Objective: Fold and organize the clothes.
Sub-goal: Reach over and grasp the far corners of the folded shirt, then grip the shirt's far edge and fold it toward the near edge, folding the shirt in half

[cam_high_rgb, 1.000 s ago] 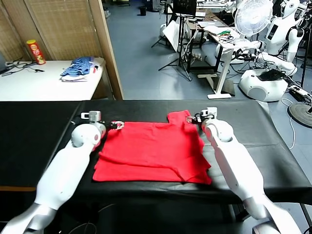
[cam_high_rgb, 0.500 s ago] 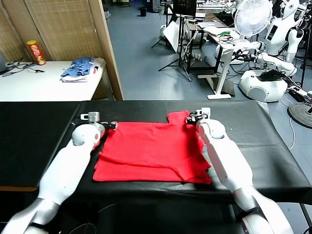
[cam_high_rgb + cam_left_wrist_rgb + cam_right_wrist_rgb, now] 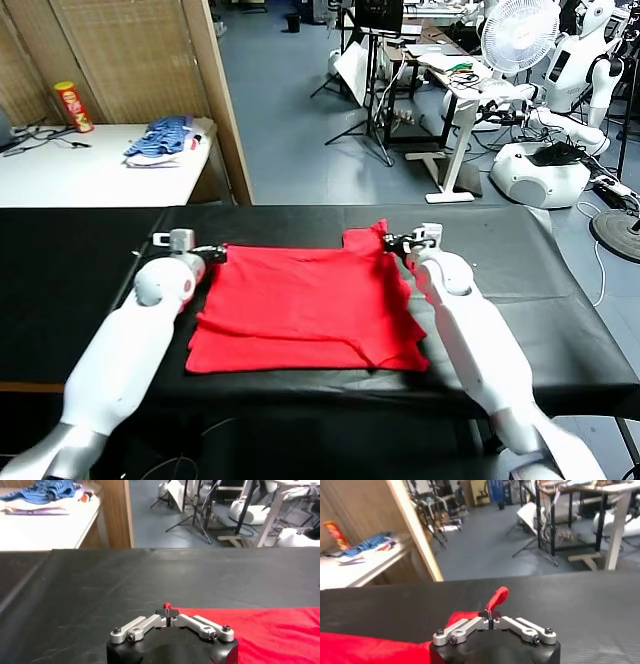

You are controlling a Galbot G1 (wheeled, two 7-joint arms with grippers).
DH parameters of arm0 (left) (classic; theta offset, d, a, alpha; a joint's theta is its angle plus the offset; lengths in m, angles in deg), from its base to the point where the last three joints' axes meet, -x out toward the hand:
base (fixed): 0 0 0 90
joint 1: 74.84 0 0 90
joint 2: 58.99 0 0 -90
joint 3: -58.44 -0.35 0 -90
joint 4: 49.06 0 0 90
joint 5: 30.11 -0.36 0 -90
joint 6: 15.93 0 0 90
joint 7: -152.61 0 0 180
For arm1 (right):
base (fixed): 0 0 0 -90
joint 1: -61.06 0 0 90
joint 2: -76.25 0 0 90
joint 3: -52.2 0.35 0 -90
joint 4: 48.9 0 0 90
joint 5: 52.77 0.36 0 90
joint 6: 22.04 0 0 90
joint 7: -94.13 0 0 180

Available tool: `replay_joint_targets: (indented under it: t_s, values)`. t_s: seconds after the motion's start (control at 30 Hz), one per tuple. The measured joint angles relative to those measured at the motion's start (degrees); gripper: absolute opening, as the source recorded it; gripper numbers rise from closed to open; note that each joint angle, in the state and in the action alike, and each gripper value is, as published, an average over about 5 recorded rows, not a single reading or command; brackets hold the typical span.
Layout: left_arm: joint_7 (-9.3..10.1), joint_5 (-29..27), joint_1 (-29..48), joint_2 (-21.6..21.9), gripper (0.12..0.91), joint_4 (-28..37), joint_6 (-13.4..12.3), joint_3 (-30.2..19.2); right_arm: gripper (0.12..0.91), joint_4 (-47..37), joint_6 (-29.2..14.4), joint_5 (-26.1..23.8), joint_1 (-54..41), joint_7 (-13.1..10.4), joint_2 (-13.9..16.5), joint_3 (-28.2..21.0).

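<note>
Next, my right gripper releases the red T-shirt's far corner midway (image 3: 407, 301) along the side edge of the shirt that lies below that gripper.
The clothes, a bright red T-shirt (image 3: 305, 305), lie spread on the black table (image 3: 80, 270) in the head view, plain side up. My left gripper (image 3: 217, 252) is shut on the shirt's far left corner; a nub of red cloth (image 3: 167, 605) pokes out between its closed jaws (image 3: 168, 614). My right gripper (image 3: 390, 242) is shut on the far right corner by the sleeve, and a red flap (image 3: 497, 598) stands up from its closed jaws (image 3: 490, 615). More red cloth (image 3: 365, 647) lies beside the right wrist.
A white side table (image 3: 95, 170) at the far left holds a blue striped pile (image 3: 162, 140) and a red can (image 3: 72, 106). Beyond the black table's far edge are a wooden screen (image 3: 215, 100), stands, a fan (image 3: 518, 35) and other robots (image 3: 560, 110).
Both grippers closed on the shirt's far corners. The left one moved left and farther away, pulling the far edge straighter. The right one shifted a little along the sleeve corner.
</note>
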Motion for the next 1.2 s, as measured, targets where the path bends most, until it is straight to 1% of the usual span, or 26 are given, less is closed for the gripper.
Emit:
replay_joint_targets:
  t_s: [0.13, 0.23, 0.37, 0.5, 0.63, 0.73, 0.83, 1.0, 1.2]
  values:
    - [1.21, 0.71, -5.72, 2.72, 0.127, -7.84, 0.43, 1.82, 0.123, 6.18, 1.42, 0.54, 4.48, -1.81, 2.89, 1.02]
    - [2.24, 0.85, -10.23, 4.57, 0.127, -12.62, 0.65, 3.36, 0.123, 9.59, 1.83, 0.63, 7.16, -1.82, 4.54, 1.75]
    - [2.31, 0.13, -15.43, 6.53, 0.127, -16.81, 0.49, 5.59, 0.123, 13.51, 3.71, 1.01, 10.39, -2.07, 6.33, 2.70]
    - [2.51, -0.08, -19.63, 7.59, 0.127, -19.88, 0.88, 7.50, 0.123, 17.22, 6.84, 1.80, 13.32, -3.24, 7.56, 3.76]
    - [3.67, -0.25, -22.99, 8.29, 0.127, -22.63, 2.11, 9.00, 0.123, 20.72, 9.48, 1.86, 16.38, -4.37, 8.59, 4.57]
    - [4.33, -0.79, -25.37, 8.61, 0.127, -24.35, 2.85, 9.90, 0.123, 22.94, 9.71, 1.70, 18.56, -5.22, 8.97, 5.13]
    - [4.28, -1.51, -27.61, 8.78, 0.127, -25.69, 3.27, 10.65, 0.123, 24.48, 9.71, 1.29, 20.53, -5.57, 9.11, 5.48]
    - [3.80, -3.33, -30.66, 9.19, 0.127, -27.13, 3.71, 11.29, 0.123, 25.72, 9.70, 0.06, 22.98, -5.50, 9.12, 5.86]
    - [3.80, -5.34, -33.76, 8.96, 0.127, -28.49, 4.13, 11.81, 0.128, 26.79, 9.70, -0.62, 25.11, -4.92, 9.23, 6.43]
